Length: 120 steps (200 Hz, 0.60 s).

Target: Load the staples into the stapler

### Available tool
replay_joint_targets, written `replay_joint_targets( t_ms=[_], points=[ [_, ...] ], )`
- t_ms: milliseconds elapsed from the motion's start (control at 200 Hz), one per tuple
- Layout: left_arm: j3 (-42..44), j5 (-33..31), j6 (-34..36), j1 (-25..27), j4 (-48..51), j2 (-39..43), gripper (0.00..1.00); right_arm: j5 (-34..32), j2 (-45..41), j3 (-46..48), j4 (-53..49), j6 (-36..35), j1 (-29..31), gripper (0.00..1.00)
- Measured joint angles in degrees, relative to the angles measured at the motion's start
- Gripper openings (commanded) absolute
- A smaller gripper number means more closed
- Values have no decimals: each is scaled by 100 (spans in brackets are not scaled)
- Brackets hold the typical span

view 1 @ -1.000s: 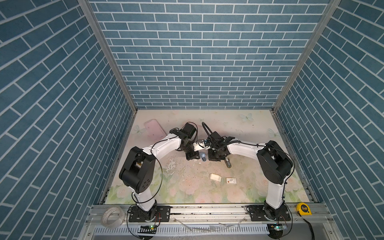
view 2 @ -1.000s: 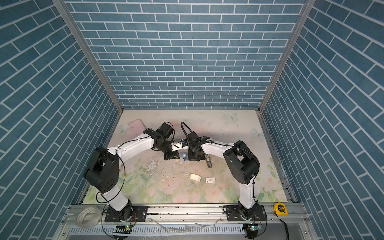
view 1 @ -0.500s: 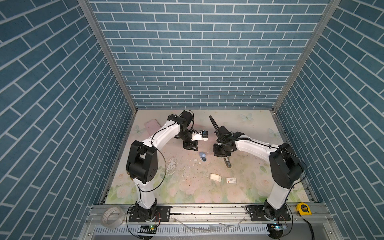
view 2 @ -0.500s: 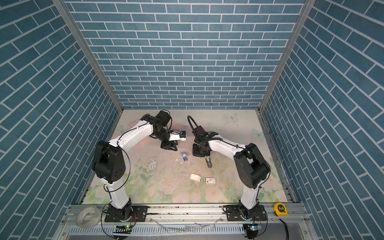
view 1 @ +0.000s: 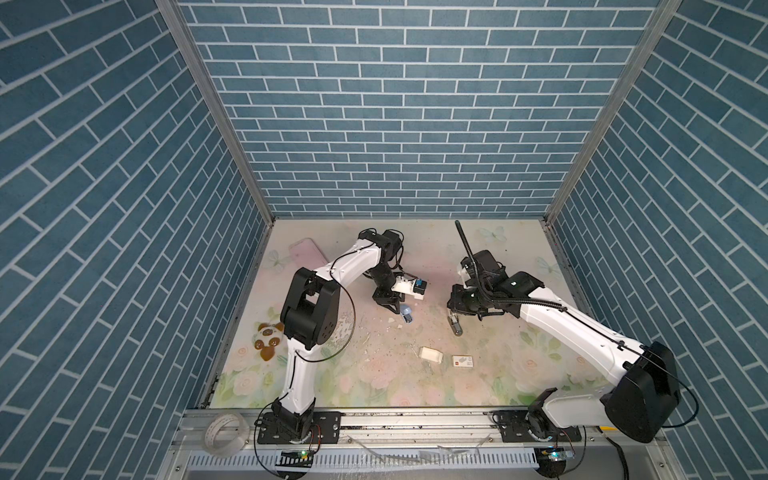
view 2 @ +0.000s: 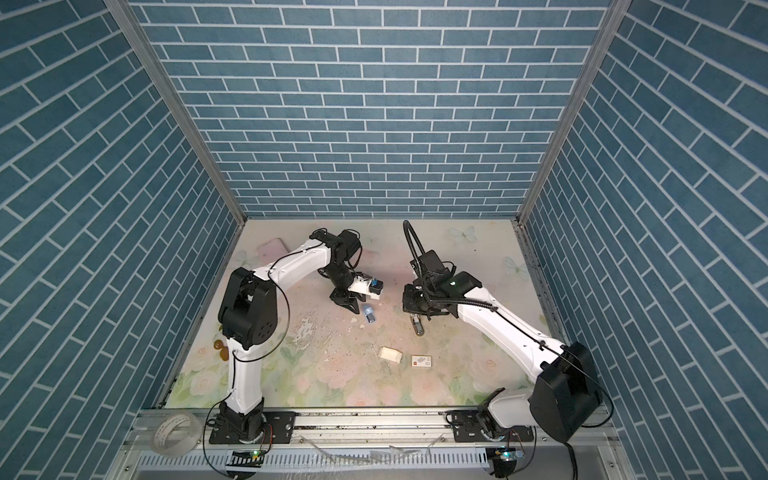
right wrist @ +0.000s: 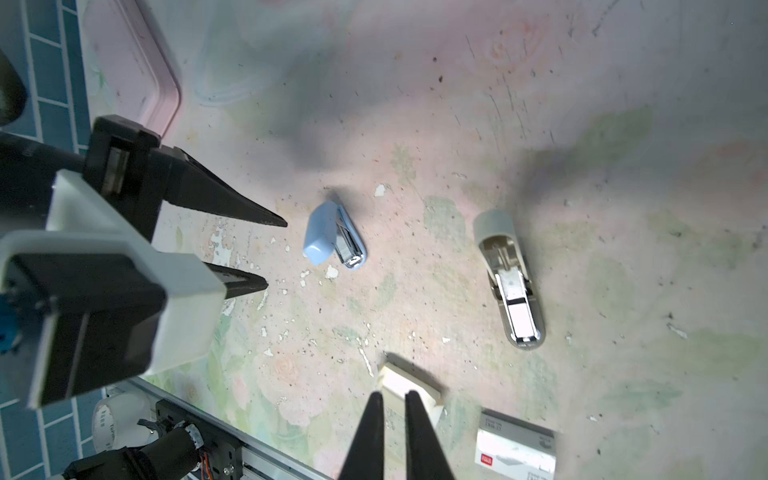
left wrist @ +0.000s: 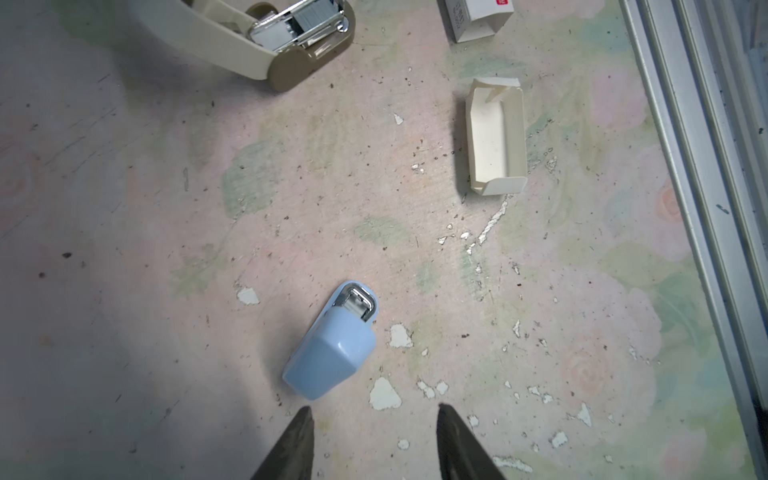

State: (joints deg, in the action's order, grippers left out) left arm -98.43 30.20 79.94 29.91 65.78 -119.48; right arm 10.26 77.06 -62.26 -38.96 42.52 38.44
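The blue stapler lies at a slant with its chrome magazine uncovered. My left gripper will pinch the lid (left wrist: 334, 350) by its sides and push the lid down shut.
A beige stapler (view 1: 454, 326) (right wrist: 509, 282) lies opened on the mat, its chrome magazine exposed. A grey ridged strip that looks like staples (left wrist: 309, 16) sits in that magazine. The small white cardboard tray (view 1: 430, 354) (left wrist: 496, 137) lies empty nearer the front. A small blue stapler (view 1: 406, 313) (left wrist: 332, 349) rests just ahead of my left gripper (left wrist: 374, 409) (view 1: 392, 307), which is open and empty. My right gripper (right wrist: 392, 395) (view 1: 452, 309) hovers above the beige stapler. Its fingers are nearly together with only a thin slit, and it holds nothing.
A white sleeve with a red mark (view 1: 462, 361) lies beside the tray. A pink flat case (view 1: 305, 253) sits at the back left. A brown panda-shaped piece (view 1: 268, 340) lies near the left wall, and a tape roll (view 1: 224, 432) rests on the front rail.
My right arm has lifted and pulled away from the middle of the mat. My left gripper went from shut to open. The blue stapler stayed where it was.
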Motion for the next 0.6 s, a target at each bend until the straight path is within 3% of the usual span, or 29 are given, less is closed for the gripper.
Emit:
replay_joint_targets(
  t_ms=[600],
  points=[
    [540,-160,306,118,-1023,0,50,-238,-391,481,-98,376,0,12]
  ],
)
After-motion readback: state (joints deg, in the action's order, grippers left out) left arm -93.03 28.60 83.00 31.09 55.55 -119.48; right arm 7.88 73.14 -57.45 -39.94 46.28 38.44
